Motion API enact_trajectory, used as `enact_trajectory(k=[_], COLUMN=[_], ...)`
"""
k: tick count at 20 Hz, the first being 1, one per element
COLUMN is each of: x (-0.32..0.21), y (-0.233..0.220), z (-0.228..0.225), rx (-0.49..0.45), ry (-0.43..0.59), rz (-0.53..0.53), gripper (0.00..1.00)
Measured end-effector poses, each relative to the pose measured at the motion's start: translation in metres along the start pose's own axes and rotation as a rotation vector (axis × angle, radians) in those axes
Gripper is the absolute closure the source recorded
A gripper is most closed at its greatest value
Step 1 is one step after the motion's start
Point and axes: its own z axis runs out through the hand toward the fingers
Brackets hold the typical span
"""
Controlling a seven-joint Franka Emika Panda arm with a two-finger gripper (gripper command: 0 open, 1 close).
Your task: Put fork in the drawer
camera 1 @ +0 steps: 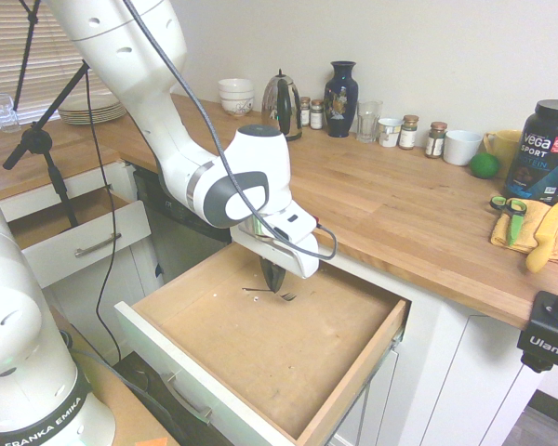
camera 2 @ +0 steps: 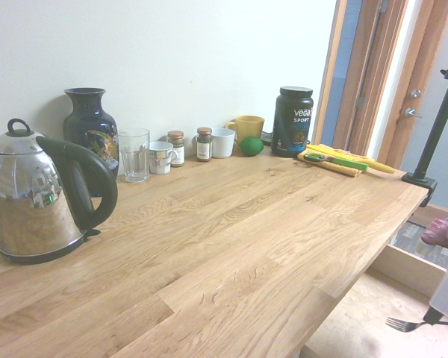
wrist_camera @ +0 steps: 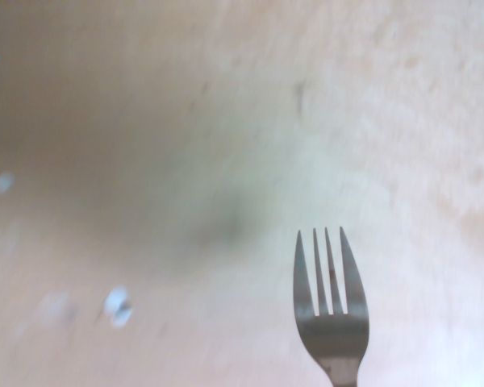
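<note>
My gripper will let go of the fork, lying flat on the bare brown bottom around the middle of the open drawer [camera 1: 259, 328].
The drawer [camera 1: 195, 321] stands pulled wide open below the wooden counter, its bare brown bottom showing. My gripper [camera 1: 272, 279] hangs low inside it, near the back, shut on the fork [camera 1: 272, 295]. The slim silver fork lies about level, just above the drawer bottom. From the opposite side, the fork [camera 2: 402, 324] shows past the counter's edge with its tines pointing left, held by the gripper [camera 2: 433, 317]. In the wrist view the fork [wrist_camera: 331, 310] hangs over blurred wood.
A smaller white drawer [camera 1: 84, 246] stands open to the left. On the counter [camera 1: 400, 204] are a kettle [camera 1: 281, 104], a dark vase [camera 1: 341, 98], jars, cups, a lime [camera 1: 484, 165], a black tub [camera 1: 545, 149] and green-handled scissors [camera 1: 509, 209] on a yellow cloth.
</note>
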Motion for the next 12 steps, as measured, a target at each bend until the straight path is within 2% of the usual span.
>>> enact_trajectory(k=[4, 12], x=[0.018, 0.016], y=[-0.011, -0.019], z=[0.019, 0.032], rx=[-0.013, -0.018], ry=[-0.001, -0.024], rz=[0.005, 0.003], gripper=[1.00, 1.00])
